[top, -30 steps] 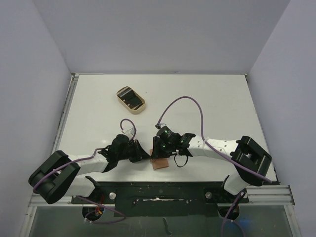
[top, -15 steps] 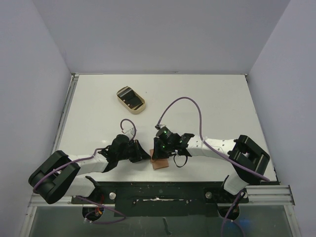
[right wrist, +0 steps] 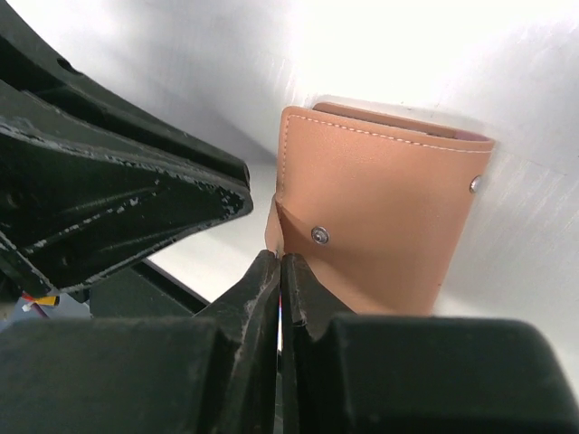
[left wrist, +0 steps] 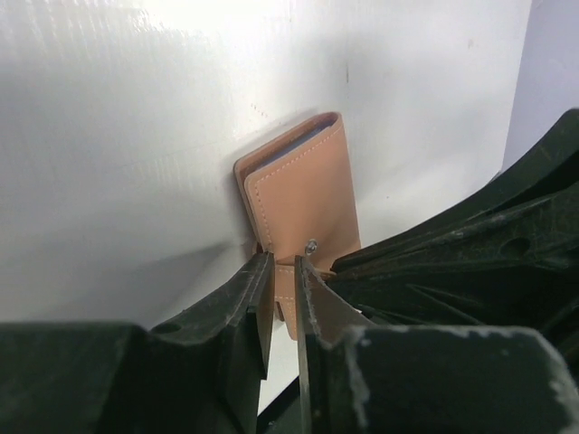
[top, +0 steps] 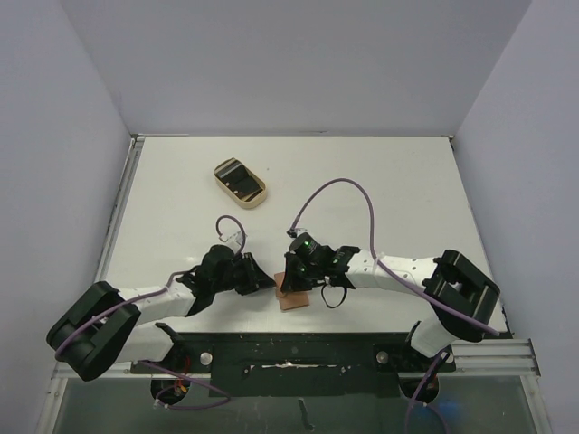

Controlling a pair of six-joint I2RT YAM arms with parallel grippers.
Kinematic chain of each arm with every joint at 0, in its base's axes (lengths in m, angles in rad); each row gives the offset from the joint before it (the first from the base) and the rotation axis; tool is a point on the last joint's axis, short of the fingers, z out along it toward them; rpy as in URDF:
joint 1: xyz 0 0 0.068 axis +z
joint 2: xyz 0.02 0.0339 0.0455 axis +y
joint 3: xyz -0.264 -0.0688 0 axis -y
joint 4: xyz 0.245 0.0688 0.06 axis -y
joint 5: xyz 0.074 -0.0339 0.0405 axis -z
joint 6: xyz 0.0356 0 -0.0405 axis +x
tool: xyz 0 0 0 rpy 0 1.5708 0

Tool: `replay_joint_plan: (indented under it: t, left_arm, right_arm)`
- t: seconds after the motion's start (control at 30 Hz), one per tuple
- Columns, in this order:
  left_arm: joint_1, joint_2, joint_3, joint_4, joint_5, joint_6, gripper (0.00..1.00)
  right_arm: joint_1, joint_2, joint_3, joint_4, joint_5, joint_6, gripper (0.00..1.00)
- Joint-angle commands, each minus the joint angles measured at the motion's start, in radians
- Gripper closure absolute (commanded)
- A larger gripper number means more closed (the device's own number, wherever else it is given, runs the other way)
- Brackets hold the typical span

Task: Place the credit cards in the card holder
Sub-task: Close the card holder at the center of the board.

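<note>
The left gripper's fingers straddle the snap tab close beside the right gripper, so next the left gripper opens and pinches the card holder's stitched edge (left wrist: pixel 263 219) above the tab.
The card holder (top: pixel 292 299), a tan leather wallet folded shut with a snap tab, lies near the table's front edge between both arms. My left gripper (left wrist: pixel 283 267) is at its tab end, jaws a narrow gap apart, and the tab shows through that gap. My right gripper (right wrist: pixel 280 262) is shut on the snap tab of the card holder (right wrist: pixel 380 208). From above, the left gripper (top: pixel 270 285) and right gripper (top: pixel 288 287) nearly meet over it. Dark credit cards (top: pixel 240 183) lie in a tray at the back left.
The tan oval tray (top: pixel 220 171) sits well behind the arms at the back left. A black rail (top: pixel 289 348) runs along the table's front edge just below the card holder. Purple cables loop above both wrists.
My right gripper has closed onto the card holder's tab. My left gripper's jaws have parted a little from shut. Both arms have barely shifted.
</note>
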Motion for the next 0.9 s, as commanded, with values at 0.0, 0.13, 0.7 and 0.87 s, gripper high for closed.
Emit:
replay_joint_plan:
  t: [0.0, 0.13, 0.7, 0.87]
  left_arm:
    - [0.034, -0.027, 0.037, 0.033, -0.019, -0.007, 0.82]
    - [0.05, 0.021, 0.055, 0.06, -0.003, -0.001, 0.77]
    - [0.054, 0.226, 0.074, 0.254, 0.095, -0.01, 0.75]
    - [0.054, 0.24, 0.083, 0.266, 0.112, -0.017, 0.81]
  right_arm:
    - [-0.012, -0.066, -0.015, 0.048, 0.03, -0.018, 1.0]
    - [-0.011, -0.061, -0.021, 0.06, 0.025, -0.021, 1.0]
    - [-0.014, -0.053, -0.022, 0.08, 0.031, -0.075, 1.0]
    - [-0.014, -0.055, -0.027, 0.079, 0.042, -0.086, 1.0]
